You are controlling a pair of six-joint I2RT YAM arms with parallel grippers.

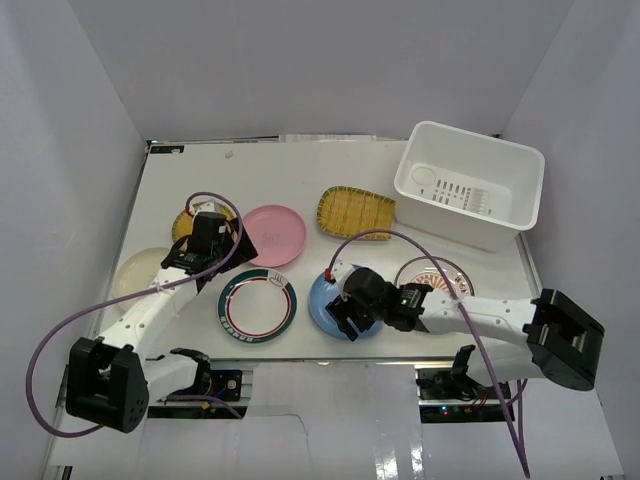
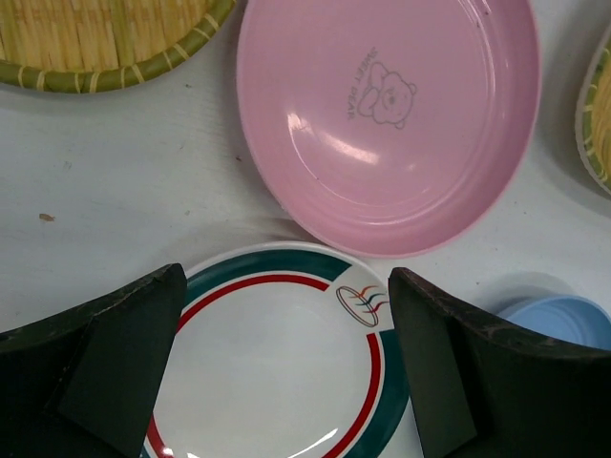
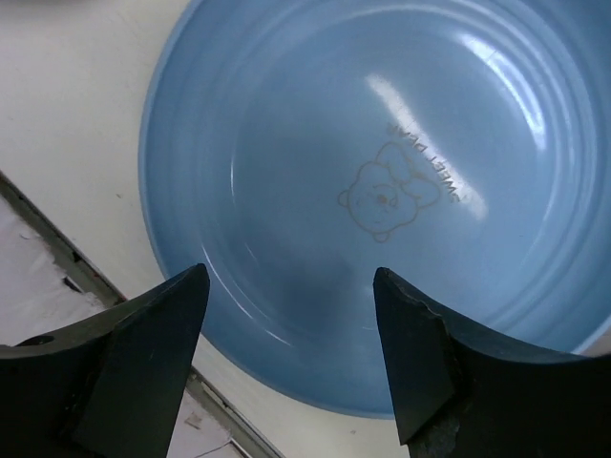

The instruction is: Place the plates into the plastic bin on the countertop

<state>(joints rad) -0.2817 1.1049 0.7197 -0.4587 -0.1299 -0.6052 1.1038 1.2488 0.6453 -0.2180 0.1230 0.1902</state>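
Note:
The robot's left gripper needs to next close on the pink plate's rim point(image 1: 247, 232) point(image 2: 256, 162), at the side that faces the cream plate.
The white plastic bin point(image 1: 470, 185) stands empty at the back right of the countertop point(image 1: 330, 165). My left gripper point(image 1: 238, 262) is open, hovering over the far edge of the white plate with the green-red rim point(image 1: 257, 306), which also shows in the left wrist view point(image 2: 277, 372) between the fingers of the gripper point(image 2: 286, 275). The pink plate point(image 1: 272, 235) lies just beyond it and fills the top of that view point(image 2: 382, 114). My right gripper point(image 1: 345, 318) is open above the blue plate point(image 1: 322, 292), near its front rim; the right wrist view shows the plate point(image 3: 382, 143) under the gripper point(image 3: 291, 274).
A yellow woven plate point(image 1: 356, 211) lies left of the bin. Another one point(image 1: 185, 222) sits partly under my left arm. A cream plate point(image 1: 135, 272) is at the far left. An orange-brown striped plate point(image 1: 435, 275) lies behind my right arm. The table's metal front edge point(image 3: 57, 253) is close.

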